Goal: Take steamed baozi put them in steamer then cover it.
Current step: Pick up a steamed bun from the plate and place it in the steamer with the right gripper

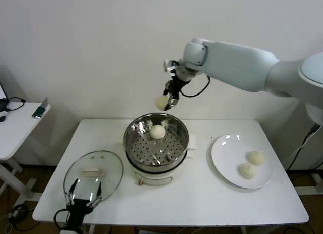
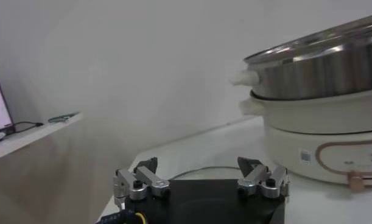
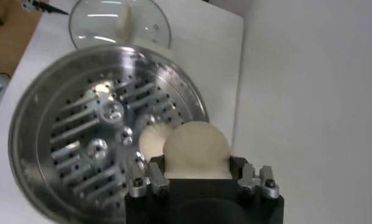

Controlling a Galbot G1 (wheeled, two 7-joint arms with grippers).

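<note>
My right gripper has a spot for the baozi on the steamer's perforated bottom, toward the glass lid (image 1: 144, 146) (image 3: 114, 107) from the baozi inside. It will let go of the baozi there. The held baozi is now above the steamer's far rim.
My right gripper (image 1: 169, 100) hangs above the far rim of the steamer (image 1: 130, 143), shut on a cream-white baozi (image 1: 161, 102). The right wrist view shows that baozi (image 3: 195, 149) squeezed between the jaws, over the steamer (image 3: 64, 122). One baozi (image 1: 158, 132) lies on the perforated bottom at the far side, partly hidden behind the held one in the right wrist view as a baozi (image 3: 150, 139). Two more baozi (image 1: 256, 157) (image 1: 247, 170) rest on the white plate (image 1: 224, 153). My left gripper (image 1: 83, 197) stands open, low at the table's front left, beside the glass lid (image 1: 108, 174).
The glass lid with its white handle (image 1: 92, 172) lies flat left of the steamer; the lid (image 3: 143, 18) also shows in the right wrist view. A side table (image 1: 17, 125) with cables stands at the far left. The steamer's white base (image 2: 332, 152) sits close by my left gripper (image 2: 201, 173).
</note>
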